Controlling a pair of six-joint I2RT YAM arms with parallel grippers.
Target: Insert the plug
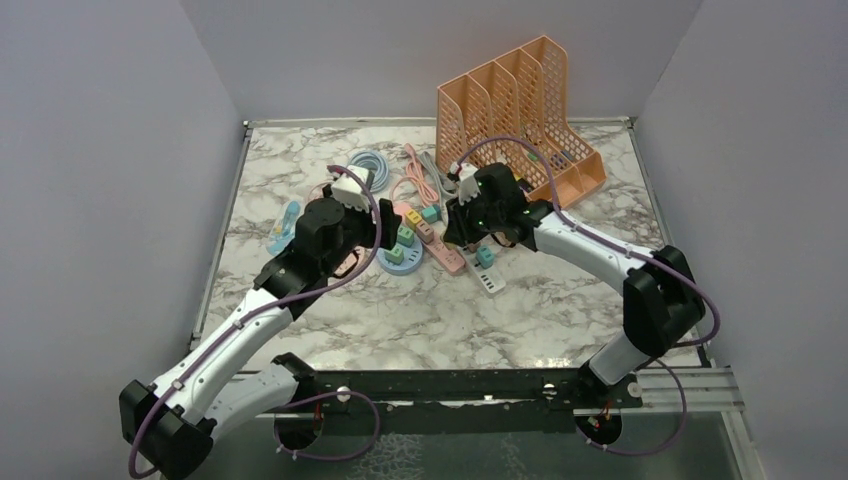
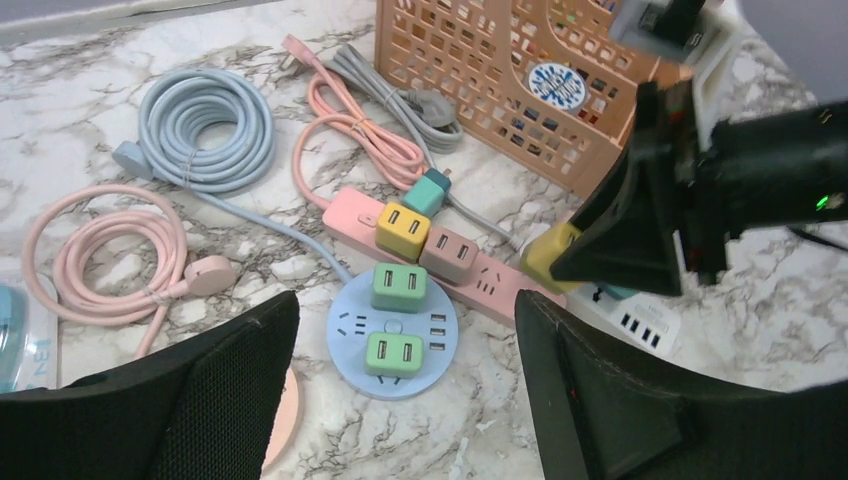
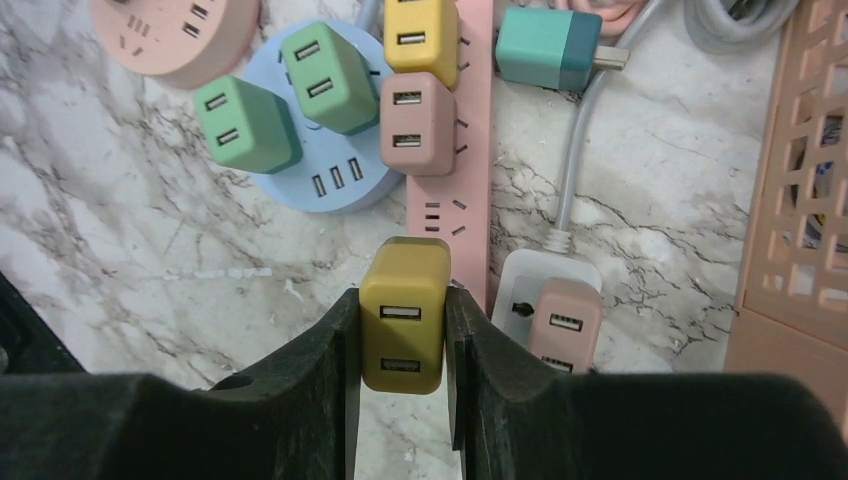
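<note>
My right gripper will release the yellow plug in the pink power strip's open slots (image 1: 439,247) (image 3: 440,220), next to the tan plug.
My right gripper (image 3: 404,318) is shut on a yellow two-port USB plug (image 3: 404,312). It holds the plug just left of the near end of the pink power strip (image 3: 470,190). That strip carries another yellow plug (image 3: 420,35) and a tan plug (image 3: 418,122). The held plug (image 2: 548,256) and the strip (image 2: 490,277) also show in the left wrist view. My left gripper (image 2: 405,400) is open and empty, hovering near the round blue socket hub (image 2: 395,375). In the top view the right gripper (image 1: 462,236) and the left gripper (image 1: 385,238) flank the strips.
The blue hub holds two green plugs (image 3: 245,125). A white power strip (image 3: 528,272) with a pink plug (image 3: 565,325) lies right of the pink strip. A teal plug (image 3: 545,48), coiled blue (image 2: 205,130) and pink (image 2: 100,250) cables and an orange file rack (image 1: 520,110) lie behind.
</note>
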